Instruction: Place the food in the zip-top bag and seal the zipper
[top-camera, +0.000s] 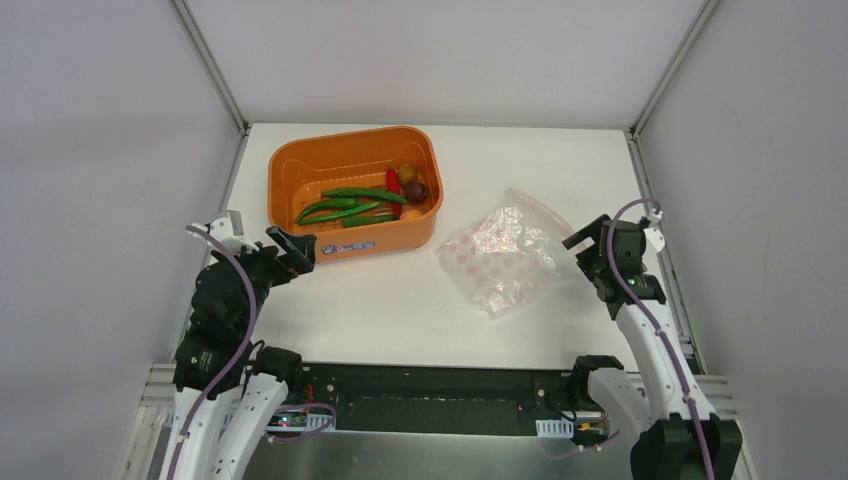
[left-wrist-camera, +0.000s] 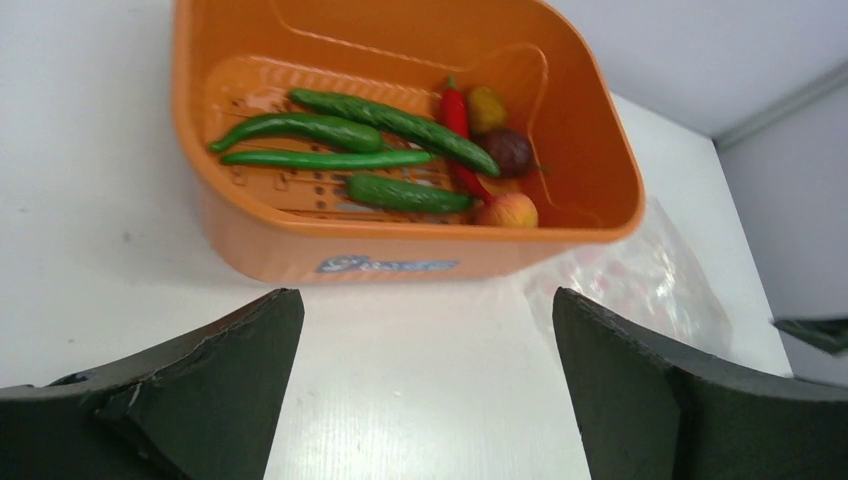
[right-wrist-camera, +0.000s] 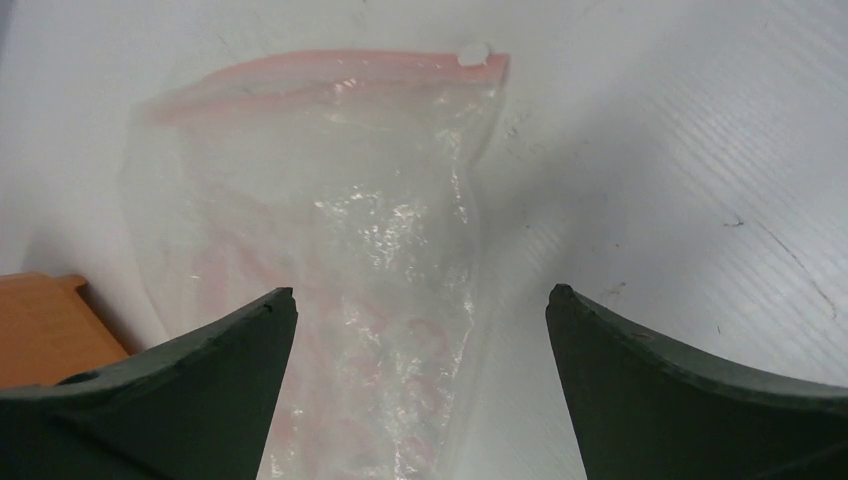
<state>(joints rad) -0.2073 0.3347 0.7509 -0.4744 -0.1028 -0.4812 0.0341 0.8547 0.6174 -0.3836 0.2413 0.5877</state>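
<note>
The zip-top bag's side edge (top-camera: 557, 264) (right-wrist-camera: 468, 228), a little below the white slider on the pink zipper, will be gripped by my right gripper.
The food lies in an orange tub (top-camera: 300, 165): two green chili peppers (top-camera: 350, 205), two cucumbers, a red chili (top-camera: 393, 182) and small round dark-red and orange pieces (top-camera: 413, 186). In the left wrist view the green chilies (left-wrist-camera: 385, 122) and round pieces (left-wrist-camera: 510, 152) show clearly. The zip-top bag (top-camera: 500, 255) lies flat and empty on the table, right of the tub. Its pink zipper (right-wrist-camera: 330, 68) runs along the far edge. My left gripper (top-camera: 295, 245) hangs open just in front of the tub. My right gripper (top-camera: 585, 235) stands open over the bag's right side (right-wrist-camera: 340, 220).
The white table (top-camera: 400, 310) is walled by grey panels on the left, back and right. The tub's near wall (left-wrist-camera: 400, 245) carries a small label. A corner of the tub (right-wrist-camera: 40, 325) shows left of the bag. The arm bases sit at the near edge.
</note>
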